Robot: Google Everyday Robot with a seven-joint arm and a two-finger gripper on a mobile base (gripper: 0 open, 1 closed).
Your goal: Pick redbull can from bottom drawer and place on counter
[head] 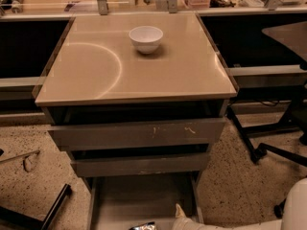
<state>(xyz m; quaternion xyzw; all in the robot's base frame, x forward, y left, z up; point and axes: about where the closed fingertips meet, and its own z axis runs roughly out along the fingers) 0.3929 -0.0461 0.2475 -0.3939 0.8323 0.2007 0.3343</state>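
Observation:
The redbull can's end (150,226) closest to the white arm lies at the front of the bottom drawer. I need to move my gripper there next and close it on that end.
The redbull can (143,225) lies at the front of the open bottom drawer (139,198), cut off by the picture's lower edge; only its shiny top part shows. My gripper (178,212) is at the drawer's front right, just right of the can, on the white arm (288,214) that comes in from the lower right. The tan counter (96,75) lies above the drawers, with a curved light reflection on its left half.
A white bowl (146,38) stands on the counter's back middle. Two grey drawer fronts (139,134) jut out above the bottom drawer. Chair legs and casters (259,152) stand on the floor at the right. A dark bar (55,206) lies at the lower left.

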